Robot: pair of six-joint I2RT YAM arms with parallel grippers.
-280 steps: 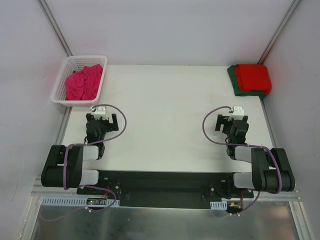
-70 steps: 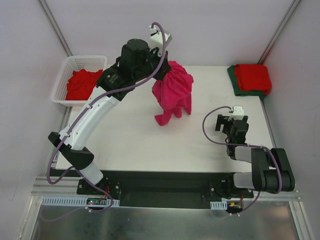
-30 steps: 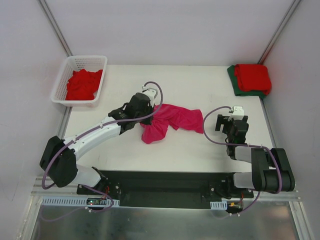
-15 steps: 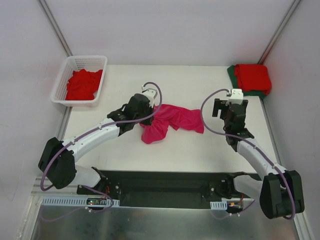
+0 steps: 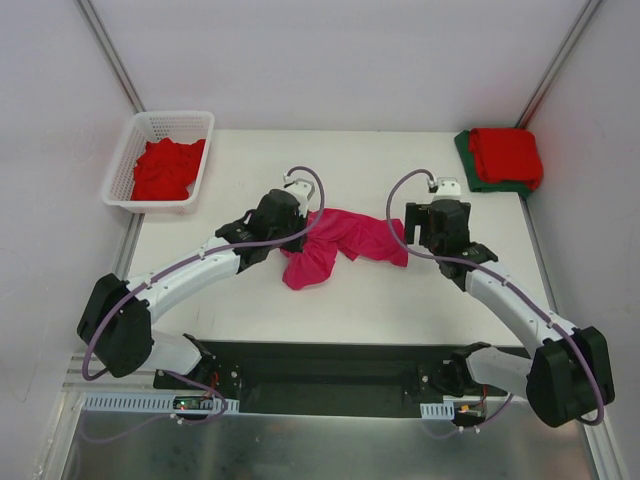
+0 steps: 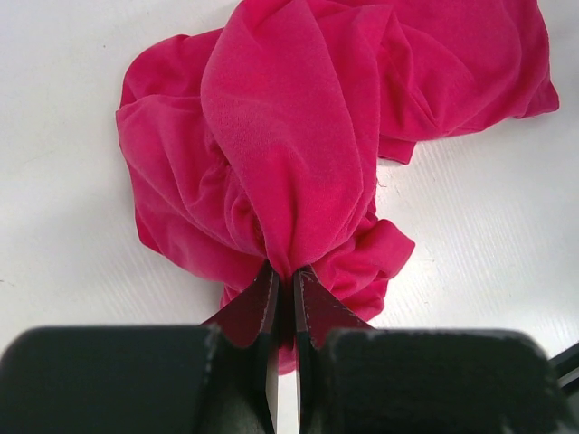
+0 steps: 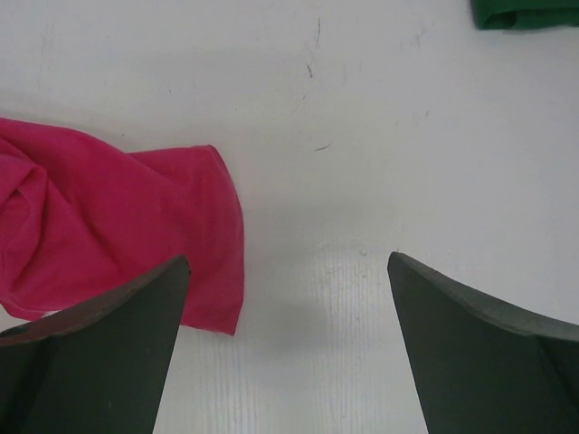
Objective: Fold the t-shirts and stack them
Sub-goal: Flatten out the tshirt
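I should close my right gripper on the pink t-shirt's near edge (image 5: 389, 257), next to the near corner of its flat loose end.
A magenta-pink t-shirt (image 5: 345, 240) lies crumpled in the middle of the table. My left gripper (image 5: 300, 228) is at its left end, shut on a bunched fold of the cloth. In the left wrist view, that fold of the pink t-shirt (image 6: 298, 154) rises out from between the closed tips of the left gripper (image 6: 291, 273). My right gripper (image 5: 432, 228) hovers just right of the shirt's right end, open wide and empty. The right wrist view shows the right gripper (image 7: 288, 257) over bare table, with a corner of the pink t-shirt (image 7: 136, 226) by its left finger.
A folded red t-shirt (image 5: 505, 152) lies on a folded dark green one (image 5: 466, 160) at the back right corner; the green t-shirt's edge (image 7: 520, 14) shows in the right wrist view. A white lattice basket (image 5: 135, 198) at the back left holds a red t-shirt (image 5: 165, 168).
My right arm has stretched out from its rest pose and swung left toward the pink shirt's right end. The left gripper has closed on the shirt and moved right and up.
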